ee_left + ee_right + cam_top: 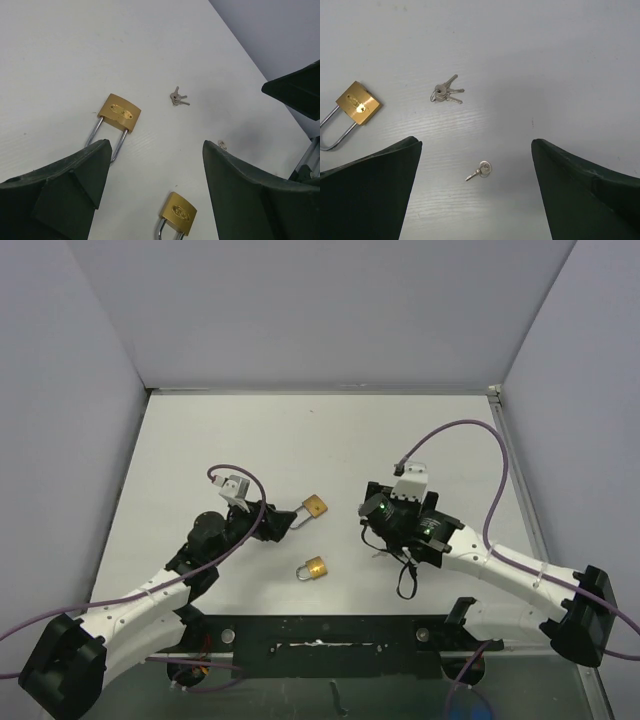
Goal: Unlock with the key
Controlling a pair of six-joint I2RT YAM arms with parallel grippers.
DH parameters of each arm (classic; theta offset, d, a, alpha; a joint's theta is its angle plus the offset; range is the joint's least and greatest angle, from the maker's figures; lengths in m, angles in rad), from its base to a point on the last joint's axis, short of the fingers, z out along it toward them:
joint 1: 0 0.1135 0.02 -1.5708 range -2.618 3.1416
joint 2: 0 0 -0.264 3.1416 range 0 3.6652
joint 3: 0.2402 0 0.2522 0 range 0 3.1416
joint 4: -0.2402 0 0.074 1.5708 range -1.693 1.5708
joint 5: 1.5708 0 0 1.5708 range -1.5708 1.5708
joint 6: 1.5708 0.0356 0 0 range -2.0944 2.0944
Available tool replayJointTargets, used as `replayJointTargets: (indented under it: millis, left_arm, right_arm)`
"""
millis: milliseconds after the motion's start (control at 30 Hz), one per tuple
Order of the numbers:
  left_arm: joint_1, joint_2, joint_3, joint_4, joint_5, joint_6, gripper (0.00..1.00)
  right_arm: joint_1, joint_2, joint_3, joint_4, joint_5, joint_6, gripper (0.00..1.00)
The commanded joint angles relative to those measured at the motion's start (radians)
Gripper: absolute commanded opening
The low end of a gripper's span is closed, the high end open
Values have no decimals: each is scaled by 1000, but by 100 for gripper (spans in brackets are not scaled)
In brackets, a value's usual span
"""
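Next, I close my right gripper on the middle of the single key (380, 554) (478, 172), where the key's blade meets its round head, away from the bunch of keys.
Two brass padlocks lie flat on the white table, one farther back (315, 506) (119, 113) and one nearer the front (313, 568) (178, 213). A bunch of keys (177, 98) (445, 92) and a single loose key (481, 171) (222, 145) lie between the arms. My left gripper (283, 521) (156, 150) is open, well above the table, with the farther padlock just beyond its jaws in the left wrist view. My right gripper (372, 525) (476, 150) is open above the single key, touching nothing. One padlock (357, 103) shows at the left of the right wrist view.
Grey walls enclose the table (330, 440) on the left, back and right. A black mounting rail (320, 635) runs along the near edge. Purple cables (470, 430) loop over both arms. The right gripper's dark finger (295, 90) shows in the left wrist view.
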Motion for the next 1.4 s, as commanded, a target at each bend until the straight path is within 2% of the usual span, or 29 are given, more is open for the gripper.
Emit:
replayJointTargets:
  millis: [0,433,667,800,867,1067,1367]
  left_arm:
    - [-5,-11,24,102,7,2,73]
    - [-14,26,4,131,14,-5,73]
    - [-49,82,29,106,18,16,73]
    - [-110,144,65,77,-10,43,73]
    - [-131,167,66,97,-20,39,73]
    - [-159,199,63,133,-29,23,73]
    - [-172,174,48,133,-51,18,73]
  right_arm:
    - [6,-69,-25,105,-6,-65,98]
    - [-9,-238,-135,134,-91,-108,98]
    - [-22,-139,-129,-41,-141,-19,100]
    - [-20,-62,-156,-60,-215,32,98]
    - [-22,-37,-177,-33,-250,31,94]
    - [-44,0,-223,87,-334,-33,72]
    - [-69,137,-195,187,-385,-158,56]
